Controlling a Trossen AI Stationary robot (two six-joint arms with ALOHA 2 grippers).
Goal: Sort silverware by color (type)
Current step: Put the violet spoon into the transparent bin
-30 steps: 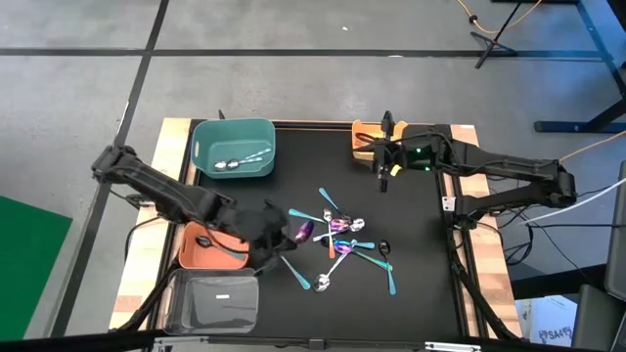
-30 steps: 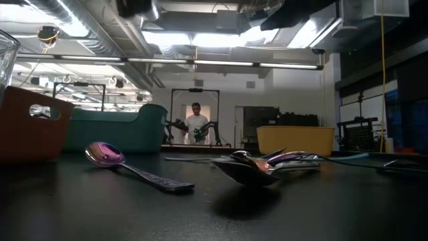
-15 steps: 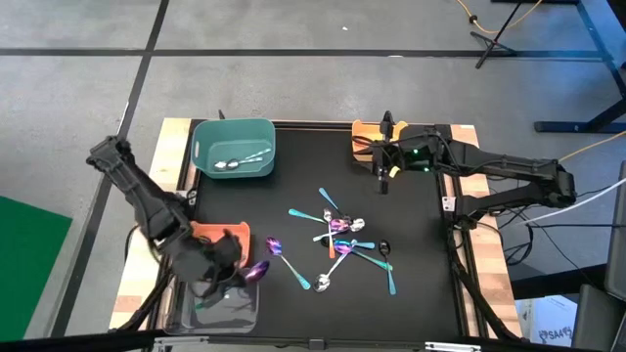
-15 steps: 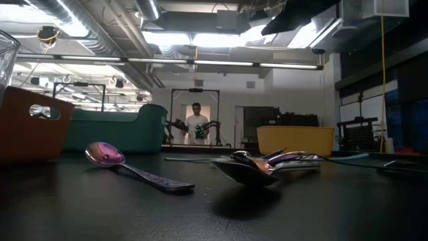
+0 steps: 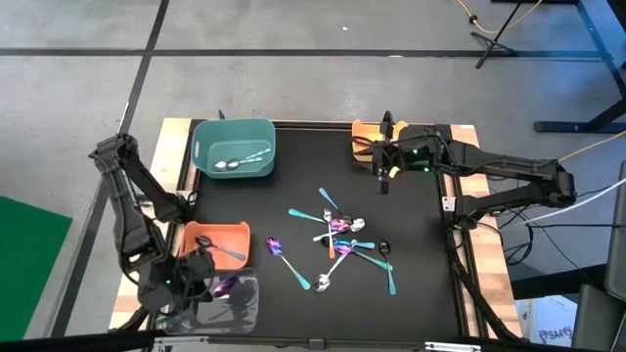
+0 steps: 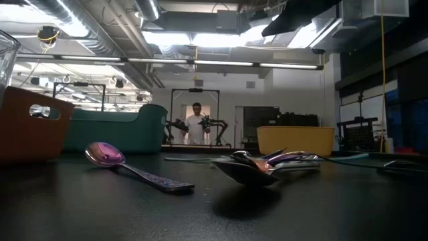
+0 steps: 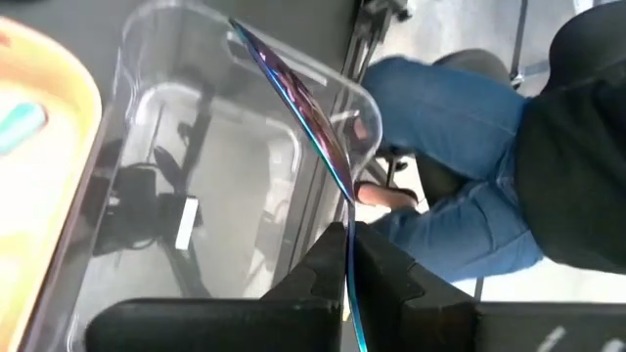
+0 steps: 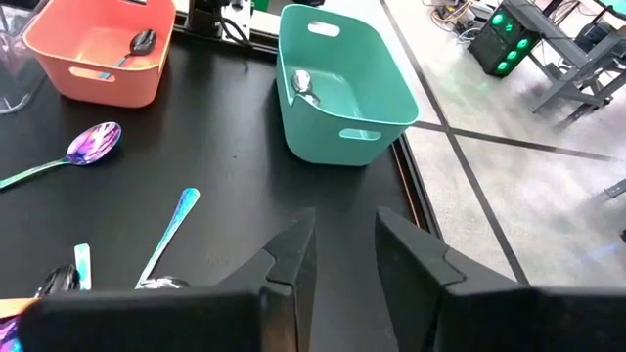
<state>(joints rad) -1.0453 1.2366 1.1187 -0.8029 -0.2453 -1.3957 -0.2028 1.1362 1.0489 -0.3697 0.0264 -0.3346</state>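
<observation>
Next, I set the purple spoon down with my left gripper inside the clear bin [image 5: 234, 300] [image 7: 208, 171], toward the end of it that is nearest the spoon pile.
My left gripper [image 5: 208, 283] hangs over the clear bin [image 5: 210, 305] at the table's near left corner, shut on an iridescent purple spoon [image 7: 298, 108]. Several teal, purple, silver and black spoons lie in a loose pile [image 5: 344, 241] mid-table, also seen in the low view [image 6: 267, 164]. Nearer the left, one purple spoon [image 5: 275, 244] with a teal handle lies flat on the black mat. My right gripper [image 8: 344, 256] hovers open and empty above the mat's far right part [image 5: 383, 182]. My left gripper pinches the purple spoon's handle [image 7: 346, 231] between its two fingers [image 7: 311, 279], which slant down toward the clear bin. The spoon is seen edge-on and sticks out straight ahead past the fingertips. It hangs clear above the bin's open top.
A teal bin [image 5: 233, 147] with silver spoons stands at the far left, an orange bin [image 5: 217, 244] with a black spoon beside the clear one, a yellow bin [image 5: 367, 137] at the far right. A person in jeans [image 7: 460, 147] sits beyond the table's near left corner.
My left gripper has carried the purple spoon from beside the pile toward the table's near left corner, passing over the orange bin to above the clear bin. It has swung round as it went, and the spoon has stayed lifted clear. The right arm has kept still.
</observation>
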